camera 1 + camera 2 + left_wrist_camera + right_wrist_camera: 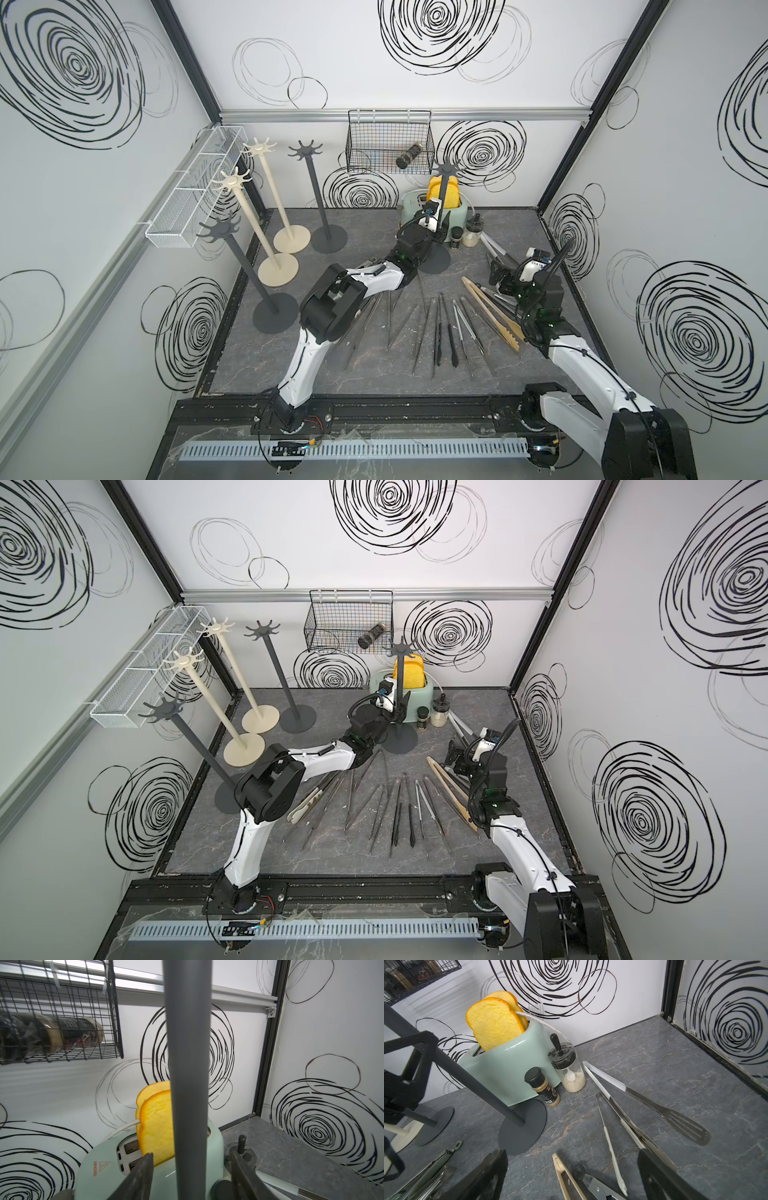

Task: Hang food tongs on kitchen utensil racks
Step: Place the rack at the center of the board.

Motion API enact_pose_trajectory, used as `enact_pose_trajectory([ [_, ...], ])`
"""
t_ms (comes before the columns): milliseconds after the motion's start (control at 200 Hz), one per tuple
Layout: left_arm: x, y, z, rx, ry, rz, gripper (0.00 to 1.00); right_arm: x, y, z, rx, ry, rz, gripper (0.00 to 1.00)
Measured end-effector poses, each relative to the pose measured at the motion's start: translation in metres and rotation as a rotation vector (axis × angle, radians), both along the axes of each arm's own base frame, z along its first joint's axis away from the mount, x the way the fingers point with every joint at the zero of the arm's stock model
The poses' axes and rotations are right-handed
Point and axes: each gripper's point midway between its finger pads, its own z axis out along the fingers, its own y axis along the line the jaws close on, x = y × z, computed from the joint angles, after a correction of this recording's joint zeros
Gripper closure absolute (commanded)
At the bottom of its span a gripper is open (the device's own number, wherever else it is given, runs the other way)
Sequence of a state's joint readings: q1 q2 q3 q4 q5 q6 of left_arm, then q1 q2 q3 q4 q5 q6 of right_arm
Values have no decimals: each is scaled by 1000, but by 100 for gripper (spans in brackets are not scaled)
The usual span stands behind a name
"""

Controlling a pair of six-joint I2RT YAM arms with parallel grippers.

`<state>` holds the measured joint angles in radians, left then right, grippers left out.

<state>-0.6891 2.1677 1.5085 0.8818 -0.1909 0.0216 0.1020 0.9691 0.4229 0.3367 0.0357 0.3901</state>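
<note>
Next, the left gripper grips one arm (420,281) near the bend of the steel tongs lying just in front of the toaster-side rack's base.
Five kitchen utensil racks stand on the grey table: a dark grey one (444,195) in front of the toaster, and two cream (266,195) and two more dark grey (313,187) at the back left. My left gripper (440,226) is open around the first rack's pole (187,1064), its fingers (143,1169) apart from the pole on both sides. Several food tongs (436,328) lie flat on the table, steel, black-tipped and wooden tan (492,311). My right gripper (498,276) hangs open and empty over the wooden tongs' end (564,1178), beside white-handled tongs (612,1084).
A mint toaster (508,1068) with two bread slices stands against the back wall, with two spice jars (456,239) beside it. A black wire basket (388,141) holding a jar hangs above. A white mesh basket (195,187) hangs on the left wall.
</note>
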Motion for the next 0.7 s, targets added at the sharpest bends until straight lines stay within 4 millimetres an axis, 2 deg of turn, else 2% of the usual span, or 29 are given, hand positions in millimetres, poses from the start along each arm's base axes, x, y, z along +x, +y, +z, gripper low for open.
enact_pose_trajectory([
  [120,-23,13,20,33,-1,-1,35,-1,0,3,2,-7,0,0],
  [240,-58,31,42,69,4,0,35,-3,0,2,7,2,2,0],
  [310,-77,39,49,89,22,-4,36,-4,0,-2,9,16,0,0],
  [410,-97,47,48,134,82,-11,37,-7,1,-8,15,47,1,0],
  [510,-103,53,31,192,183,-11,44,-11,4,-18,33,96,17,0],
  [600,-103,54,-1,283,320,-8,51,-15,11,-28,59,147,46,0],
  [645,-102,52,-17,332,387,-10,59,-16,15,-32,72,175,65,0],
  [700,-98,49,-35,395,465,-10,64,-18,20,-38,86,210,89,0],
])
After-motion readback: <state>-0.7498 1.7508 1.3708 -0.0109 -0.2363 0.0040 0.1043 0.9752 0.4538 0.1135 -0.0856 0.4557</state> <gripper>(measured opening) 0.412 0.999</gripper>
